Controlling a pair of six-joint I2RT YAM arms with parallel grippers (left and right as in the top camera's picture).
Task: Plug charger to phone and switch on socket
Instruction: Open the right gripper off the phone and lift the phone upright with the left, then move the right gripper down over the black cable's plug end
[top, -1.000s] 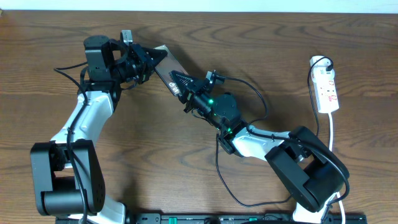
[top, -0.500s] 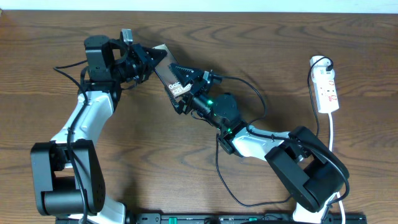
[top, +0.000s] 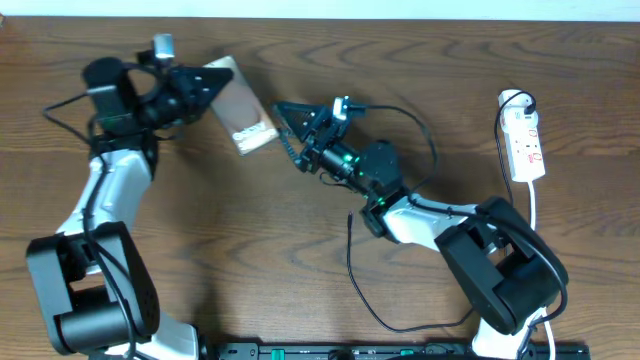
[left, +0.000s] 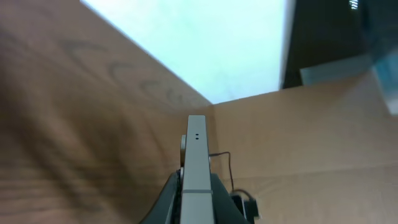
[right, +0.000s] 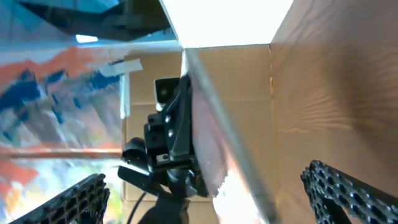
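The robot's right gripper will next go to the charger's loose end (top: 350, 217), which lies on the table nearer the phone, and close on the black connector there.
My left gripper (top: 205, 85) is shut on the phone (top: 243, 112), which is held off the table at the back left. In the left wrist view the phone (left: 197, 163) shows edge-on between the fingers of that gripper (left: 197, 190). My right gripper (top: 287, 133) stands wide open just right of the phone's free end, not touching it. In the right wrist view the phone (right: 214, 134) runs up the gap between the far-apart pads (right: 345, 190) of the right gripper (right: 214, 196). The charger (top: 352, 262), a thin black cable, lies loose under the right arm. The socket (top: 525, 140) lies at the far right.
A white cord (top: 536, 225) runs from the socket toward the table's front edge. A black plug (top: 521, 101) sits at the socket's far end. The right arm (top: 440, 220) stretches across the middle right. Black arm bases stand at the front corners.
The right gripper has opened and let go of the phone. The left arm has swung the phone left and back, away from the right gripper.
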